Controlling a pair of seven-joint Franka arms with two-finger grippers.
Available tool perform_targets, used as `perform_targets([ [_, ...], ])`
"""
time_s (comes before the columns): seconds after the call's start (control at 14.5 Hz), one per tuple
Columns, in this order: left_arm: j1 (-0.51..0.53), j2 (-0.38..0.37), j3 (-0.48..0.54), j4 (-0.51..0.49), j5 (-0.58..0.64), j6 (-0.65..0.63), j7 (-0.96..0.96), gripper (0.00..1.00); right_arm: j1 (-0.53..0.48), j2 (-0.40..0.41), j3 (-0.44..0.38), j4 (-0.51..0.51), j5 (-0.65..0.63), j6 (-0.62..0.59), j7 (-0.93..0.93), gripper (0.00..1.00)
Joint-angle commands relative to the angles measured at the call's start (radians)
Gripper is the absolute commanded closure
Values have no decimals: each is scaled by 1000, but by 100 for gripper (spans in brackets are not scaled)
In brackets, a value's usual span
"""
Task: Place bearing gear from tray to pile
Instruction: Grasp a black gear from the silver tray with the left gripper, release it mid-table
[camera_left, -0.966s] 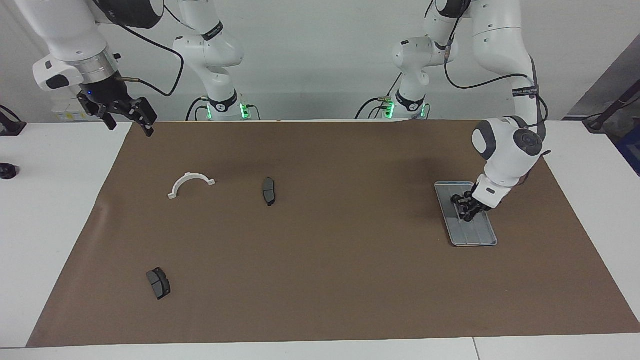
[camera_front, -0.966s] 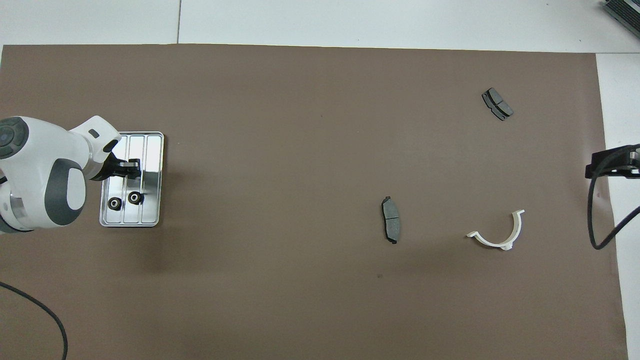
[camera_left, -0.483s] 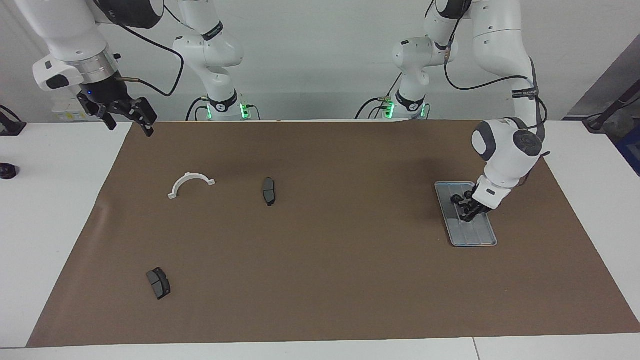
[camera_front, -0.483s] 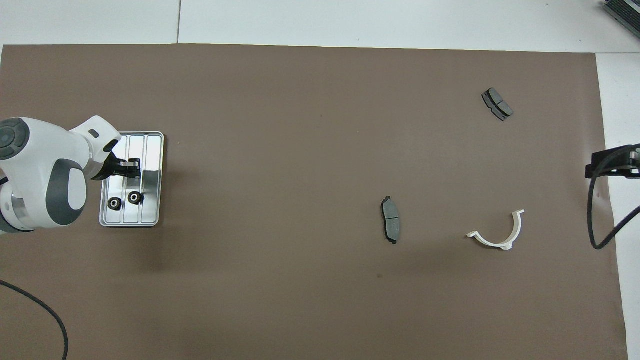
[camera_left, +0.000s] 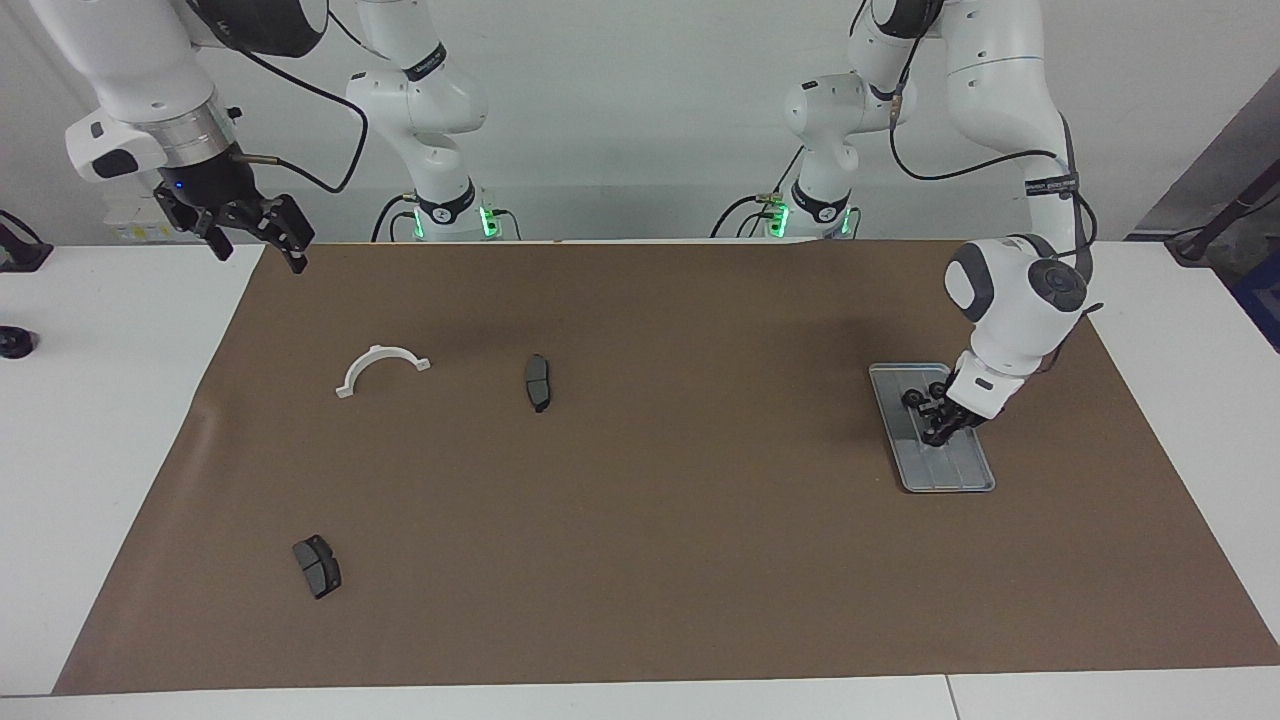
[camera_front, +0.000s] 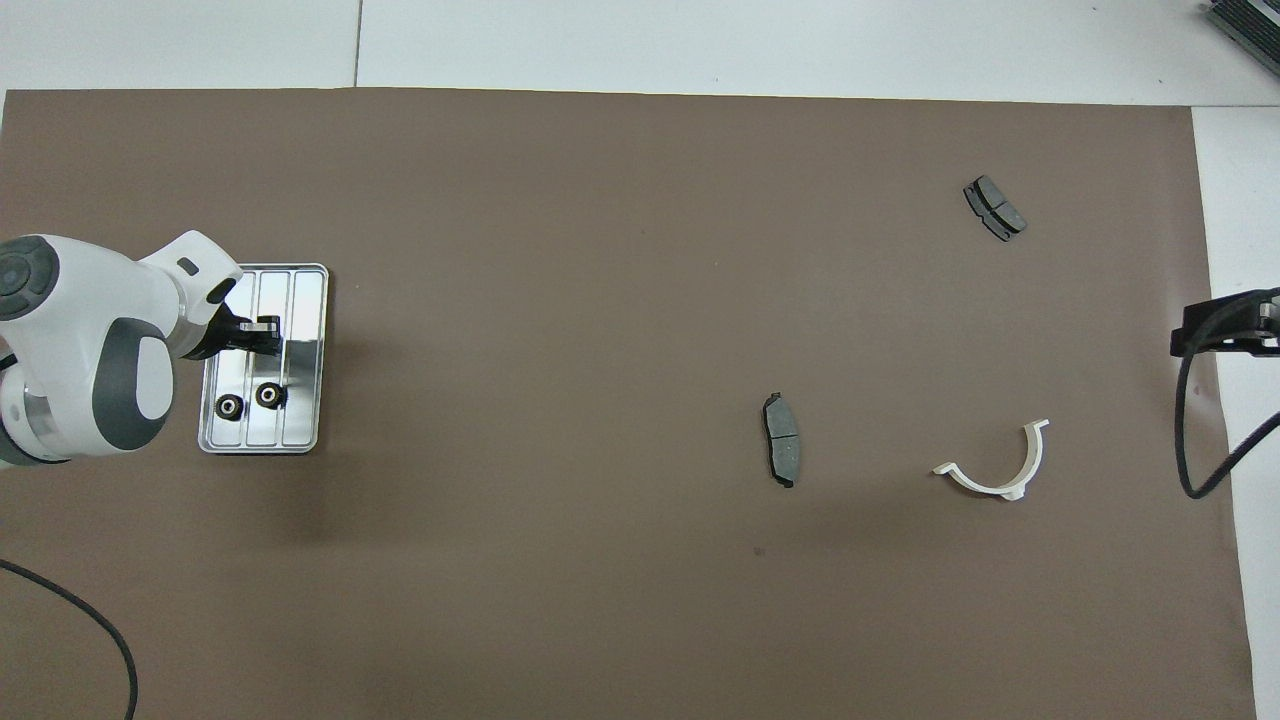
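Note:
My left gripper is going to release the bearing gear on the brown mat (camera_front: 642, 385), beside the side of the nearer brake pad that faces the tray. The bearing gear is still in the silver-grey tray.
The silver-grey tray (camera_left: 955, 470) lies on the brown mat toward the left arm's end; it also shows in the overhead view (camera_front: 305, 300). Two small black bearing gears (camera_front: 229, 406) (camera_front: 268, 395) sit side by side in the part of the tray nearer the robots. My left gripper (camera_left: 937, 428) hangs low over the tray's middle (camera_front: 268, 335), just beside the gears. The pile lies toward the right arm's end: a white half-ring bracket (camera_left: 382, 366) (camera_front: 1000, 470) and two dark brake pads (camera_left: 537, 382) (camera_left: 317, 566). My right gripper (camera_left: 255, 240) waits raised and open over the mat's corner (camera_front: 1225, 325).
The brown mat (camera_left: 650, 560) covers most of the white table. A small black object (camera_left: 12, 343) sits on the white table at the right arm's end. A black cable (camera_front: 1195, 440) hangs from the right arm.
The left arm's wrist has shifted very slightly while its gripper stays over the tray. The gears, the pile and the right arm have not moved.

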Motion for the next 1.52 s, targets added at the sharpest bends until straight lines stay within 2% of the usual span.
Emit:
perform_targets([
  [0.0,-24,28,6,127,1,-109,-13,90,-3,-20,-1,-23,3,17,-10,0],
  [0.21,-84,33,6,205,-37,-193,-109,90,-3,-20,-1,-23,1,19,-11,0],
  [0.55,-334,31,7,205,-39,-183,-514,90,-9,-19,-1,-25,3,40,-13,0],
  [0.76,-492,30,4,200,-42,-173,-683,90,-11,-17,-1,-36,3,46,-13,0],
  [1.1,-673,68,6,186,-105,-44,-717,85,-14,-8,-3,-45,3,89,-11,0],
  [1.17,-696,82,6,188,-105,-29,-717,78,-14,-8,-3,-48,3,89,-13,0],
  [1.24,-704,91,6,180,-105,-3,-717,57,-14,-6,-3,-49,3,97,-11,0],
  [1.31,-719,93,6,166,-103,7,-717,41,-9,0,-3,-51,3,114,-11,0],
  [1.38,-730,93,6,165,-105,8,-717,29,-6,8,-1,-51,9,132,-14,0],
  [1.45,-732,91,6,163,-103,4,-717,11,-6,20,-2,-52,53,164,-14,0],
])
